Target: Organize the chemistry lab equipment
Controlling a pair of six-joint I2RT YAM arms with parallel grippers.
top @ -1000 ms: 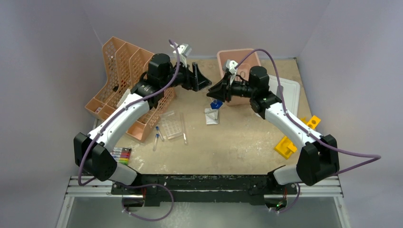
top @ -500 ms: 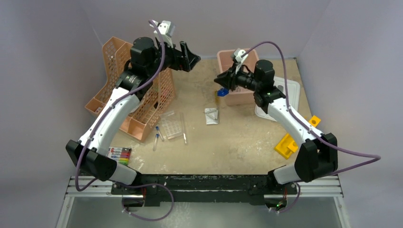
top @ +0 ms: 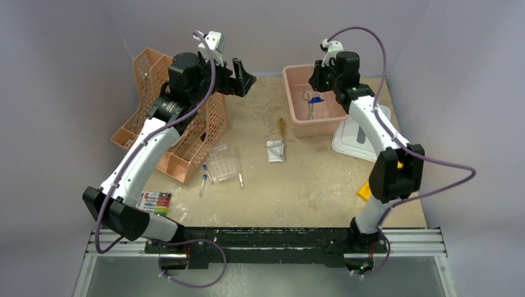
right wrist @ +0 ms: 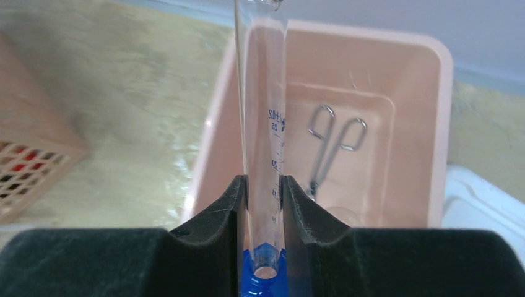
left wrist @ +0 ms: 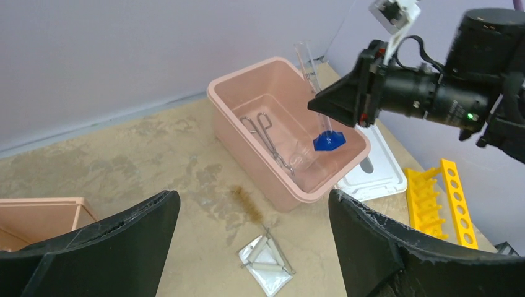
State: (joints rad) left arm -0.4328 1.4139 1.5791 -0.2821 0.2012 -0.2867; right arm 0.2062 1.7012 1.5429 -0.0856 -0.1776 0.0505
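The robot's right gripper should set the graduated cylinder down in the pink bin [top: 303, 107] [right wrist: 283, 170], next to the metal forceps.
My right gripper [right wrist: 261, 192] is shut on a clear graduated cylinder [right wrist: 263, 111] with a blue base [top: 316, 99] and holds it upright over the pink bin [top: 309, 131]. Metal forceps [right wrist: 331, 145] lie in the bin, also seen in the left wrist view [left wrist: 267, 139]. My left gripper [top: 246, 77] is open and empty, high above the table's back. On the table lie a clear tube rack [top: 223, 163], blue-capped tubes [top: 204, 176], a glass rod [top: 239, 175], a small packet of rods [left wrist: 267, 266] and a brown brush [left wrist: 247, 205].
The orange perforated organiser [top: 167, 111] stands at the back left under my left arm. A marker pack [top: 156, 201] lies at the front left. A white lid [top: 359, 133] and a yellow rack [left wrist: 442, 198] lie right of the bin.
My right gripper has carried the graduated cylinder across from the middle of the table and back over the pink bin. My left gripper has risen and drawn back to the left.
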